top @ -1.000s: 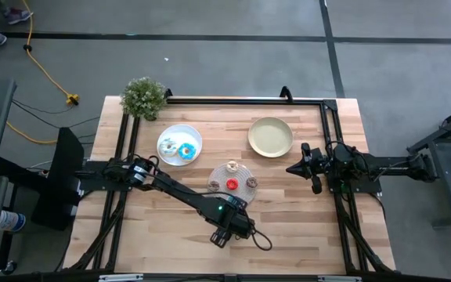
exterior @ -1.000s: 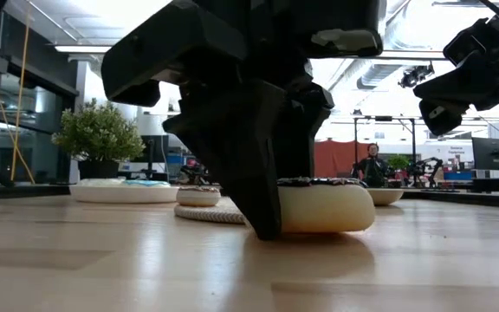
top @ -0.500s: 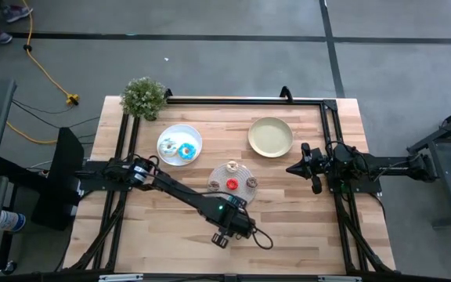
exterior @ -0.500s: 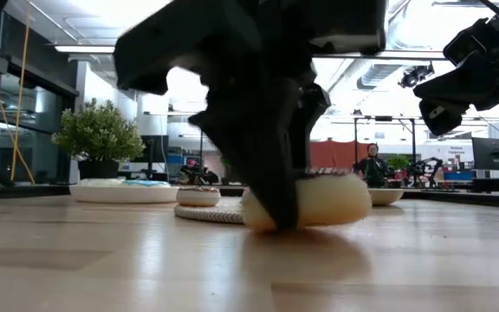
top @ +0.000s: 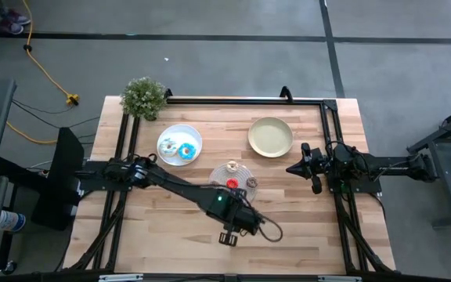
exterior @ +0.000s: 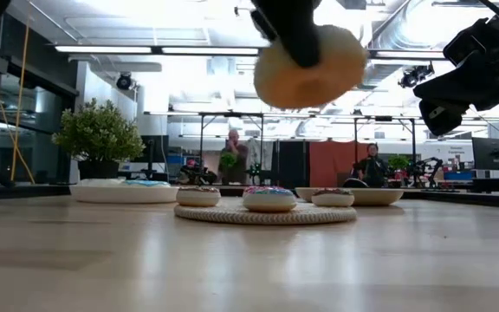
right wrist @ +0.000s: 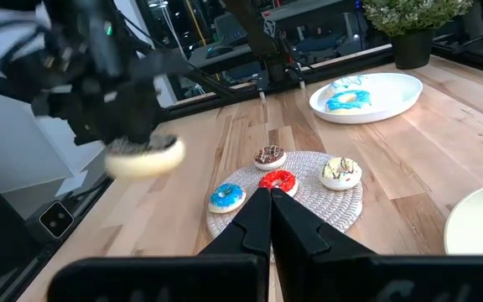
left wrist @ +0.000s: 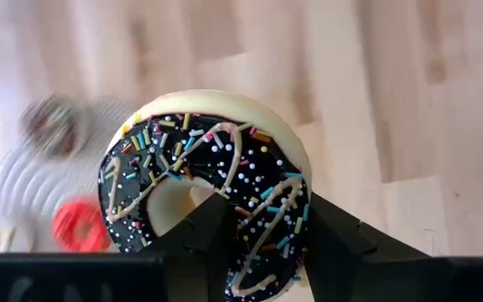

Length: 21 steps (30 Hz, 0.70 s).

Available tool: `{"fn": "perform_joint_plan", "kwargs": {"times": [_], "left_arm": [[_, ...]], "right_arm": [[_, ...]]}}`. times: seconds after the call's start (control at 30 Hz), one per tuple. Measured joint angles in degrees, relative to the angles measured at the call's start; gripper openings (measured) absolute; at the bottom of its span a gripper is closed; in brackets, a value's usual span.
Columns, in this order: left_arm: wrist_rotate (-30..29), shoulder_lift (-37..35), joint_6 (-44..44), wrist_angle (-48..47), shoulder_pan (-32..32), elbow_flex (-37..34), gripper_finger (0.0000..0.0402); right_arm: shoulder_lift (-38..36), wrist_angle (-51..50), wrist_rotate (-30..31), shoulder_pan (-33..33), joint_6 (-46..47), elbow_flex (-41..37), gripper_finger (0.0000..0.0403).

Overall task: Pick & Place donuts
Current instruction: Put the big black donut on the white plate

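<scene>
Next, my left gripper releases the dark-brown-iced donut, still high above the table's near middle, on the white plate (top: pixel 182 134), behind the white-iced and blue-iced donuts.
The dark-brown-iced, sprinkled donut (left wrist: pixel 199 168) hangs high above the near middle of the table (top: pixel 163 235). It also shows as a cream ring in the low view (exterior: pixel 312 68) and in the right wrist view (right wrist: pixel 145 156). My left gripper (left wrist: pixel 265 210) is shut on it and hides it from above (top: pixel 229 235). The round mat (top: pixel 241 174) carries mini donuts: red (right wrist: pixel 277 180), blue (right wrist: pixel 226 197), brown (right wrist: pixel 268 156) and cream (right wrist: pixel 340 172). My right gripper (right wrist: pixel 267 210) waits shut at the table's right side (top: pixel 294 168). My left gripper grips one stretch of the donut's ring (left wrist: pixel 267 189). One finger (left wrist: pixel 208 231) reaches into the hole and the other (left wrist: pixel 329 235) lies on the outer rim. The fingers come steeply from above. The donut hangs clear of the table, icing side up.
A white plate (top: pixel 194 135) at the back left holds a white-iced donut (top: pixel 167 146) and a blue-iced one (top: pixel 185 150). A yellow-green plate (top: pixel 270 136) lies at the back right and a potted plant (top: pixel 144 97) at the far left corner. People stand in the room behind (exterior: pixel 232 152).
My left gripper has taken hold of the dark donut, which lay on the table by the mat, and has risen straight up with it, rolling its wrist somewhat. The donut now hangs well clear of the table.
</scene>
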Motion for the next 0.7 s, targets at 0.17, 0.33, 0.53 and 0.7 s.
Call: {"fn": "perform_joint_plan", "kwargs": {"times": [0.17, 0.33, 0.53, 0.7], "left_arm": [[0.01, -0.3, -12.29, -9.96, 2.76, 6.15, 0.0116], [0.46, -3.45, -19.18, -15.4, 6.8, 4.91, 0.0116], [-3.79, -5.25, -19.25, -21.54, 12.95, 4.89, 0.0116], [-4.35, -6.32, -18.78, -21.25, 18.76, 4.89, 0.0116]], "right_arm": [[0.0, -0.01, 0.0, 0.0, -0.01, 0.0, 0.0], [0.0, -0.03, 0.0, -0.01, -0.01, 0.0, 0.0], [0.02, 0.03, 0.0, -0.02, -0.01, 0.0, 0.0], [0.04, 0.17, -0.04, -0.02, 0.0, 0.0, 0.0]]}}
